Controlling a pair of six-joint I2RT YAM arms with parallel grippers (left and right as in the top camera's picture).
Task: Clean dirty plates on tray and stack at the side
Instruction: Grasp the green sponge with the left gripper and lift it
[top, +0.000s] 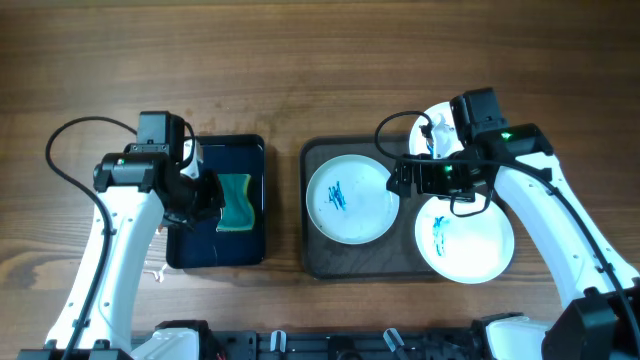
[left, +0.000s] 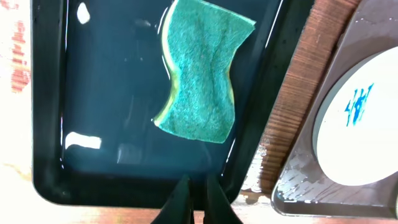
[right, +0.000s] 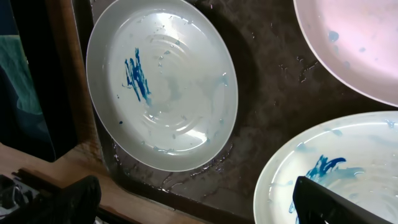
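Observation:
Next, I close my right gripper on the rim of the white plate (top: 397, 193) (right: 236, 94) that is nearest the black tray, on the side that faces the other plates.
Three white plates lie on the dark brown tray (top: 312, 160). The left plate (top: 348, 198) has a blue smear, and so does the front right plate (top: 465, 240). The back right plate (top: 437, 125) is partly hidden under my right arm. In the right wrist view the left plate (right: 174, 93), the front right plate (right: 348, 162) and the back right plate (right: 354, 43) look wet. My right gripper (right: 199, 205) is open and empty above the tray (right: 267, 93), between the plates. My left gripper (left: 198, 199) is shut and empty over the middle of the black tray.
A glossy black tray (top: 215, 255) holding shallow water and a green sponge (top: 236, 202) sits left of the brown tray. The sponge (left: 202, 74) lies apart from my left fingers. A strip of bare wooden table (top: 283, 200) separates the two trays.

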